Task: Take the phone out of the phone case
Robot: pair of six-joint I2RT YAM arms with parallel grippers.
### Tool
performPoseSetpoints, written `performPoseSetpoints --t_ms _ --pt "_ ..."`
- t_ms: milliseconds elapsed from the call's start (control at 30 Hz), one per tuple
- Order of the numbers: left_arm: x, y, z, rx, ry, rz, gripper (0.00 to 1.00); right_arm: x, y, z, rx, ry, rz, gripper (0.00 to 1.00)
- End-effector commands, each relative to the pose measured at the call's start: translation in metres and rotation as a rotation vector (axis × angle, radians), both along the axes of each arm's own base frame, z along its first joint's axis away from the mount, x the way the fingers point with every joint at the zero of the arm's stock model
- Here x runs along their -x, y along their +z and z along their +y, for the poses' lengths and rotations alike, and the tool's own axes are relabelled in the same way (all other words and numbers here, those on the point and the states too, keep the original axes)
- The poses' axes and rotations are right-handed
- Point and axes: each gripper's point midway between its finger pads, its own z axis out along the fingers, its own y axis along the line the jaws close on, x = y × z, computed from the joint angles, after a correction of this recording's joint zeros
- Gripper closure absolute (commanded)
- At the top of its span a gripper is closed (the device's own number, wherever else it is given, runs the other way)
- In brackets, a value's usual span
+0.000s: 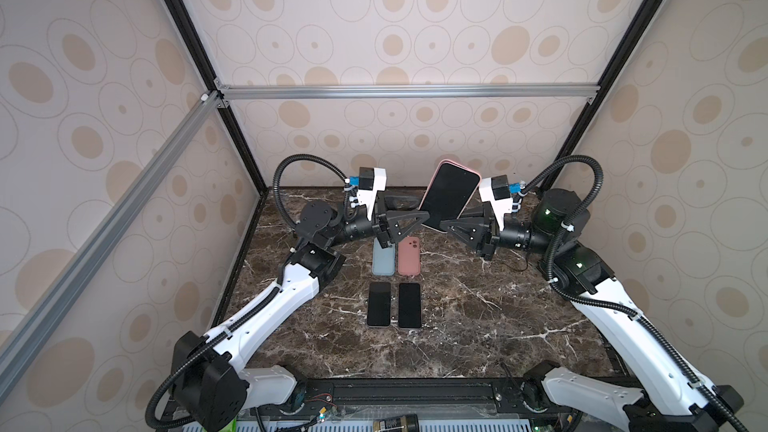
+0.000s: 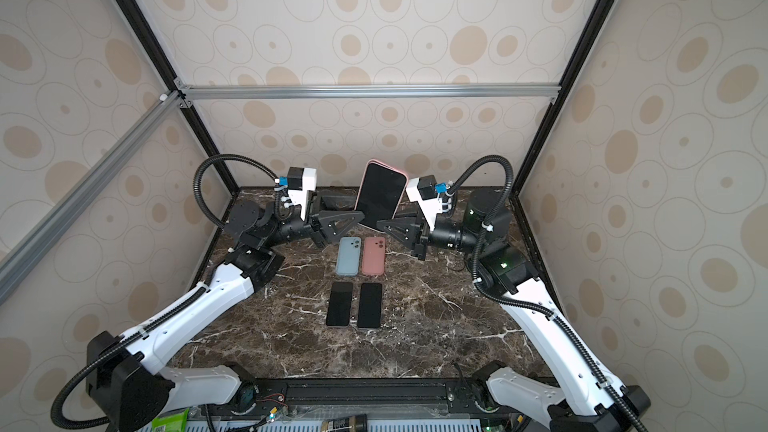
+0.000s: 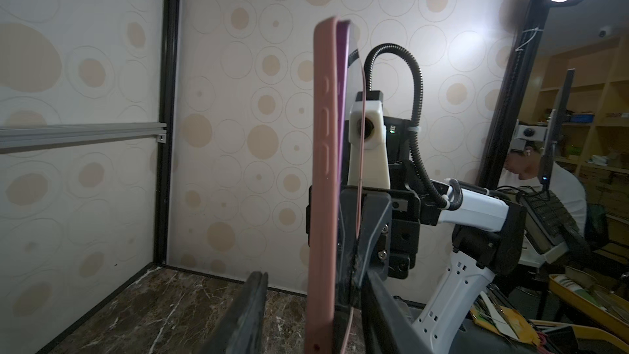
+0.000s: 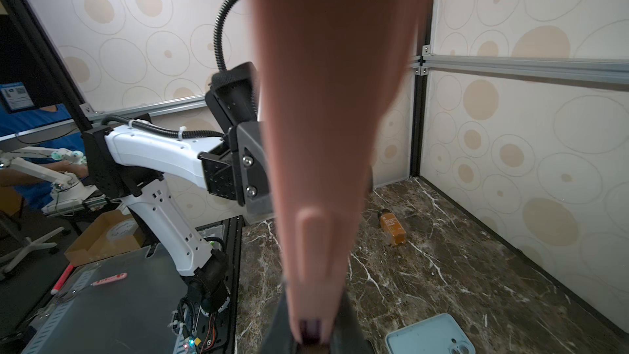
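The phone's purple side peeks out high above the robot's open left gripper, so the right gripper should tip the pink case over and bring its top end (image 1: 443, 164) toward the left gripper.
The phone (image 1: 449, 195) (image 2: 380, 197), dark screen toward the top camera, sits in a pink phone case (image 1: 432, 178) (image 2: 363, 178) and stands tilted in the air above the back of the table. My right gripper (image 1: 446, 226) (image 2: 380, 225) (image 4: 311, 338) is shut on the case's lower right edge. My left gripper (image 1: 419, 218) (image 2: 358, 218) (image 3: 313, 287) is open around the lower left edge. In the left wrist view the case (image 3: 323, 165) is edge on between the jaws, with a gap to one finger (image 3: 250, 301).
On the marble table (image 1: 478, 326) lie an empty blue case (image 1: 383, 261) (image 4: 425, 335) and an empty salmon case (image 1: 409, 257). Two bare phones (image 1: 379, 304) (image 1: 409, 305) lie nearer the front. A small brown bottle (image 4: 391, 228) lies near the left wall.
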Motion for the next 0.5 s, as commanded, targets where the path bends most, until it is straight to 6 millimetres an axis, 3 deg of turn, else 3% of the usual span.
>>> performPoseSetpoints --t_ms 0,267,467 --pt "-0.007 0.026 0.017 -0.042 0.233 -0.172 0.54 -0.001 0.002 -0.009 0.034 -0.079 -0.060 1.00" --pt "-0.012 0.024 0.019 -0.199 0.482 -0.362 0.55 -0.015 -0.015 -0.021 0.141 -0.202 -0.048 1.00" --pt "-0.010 0.020 0.008 -0.241 0.503 -0.426 0.56 -0.031 -0.044 -0.034 0.318 -0.333 -0.065 1.00"
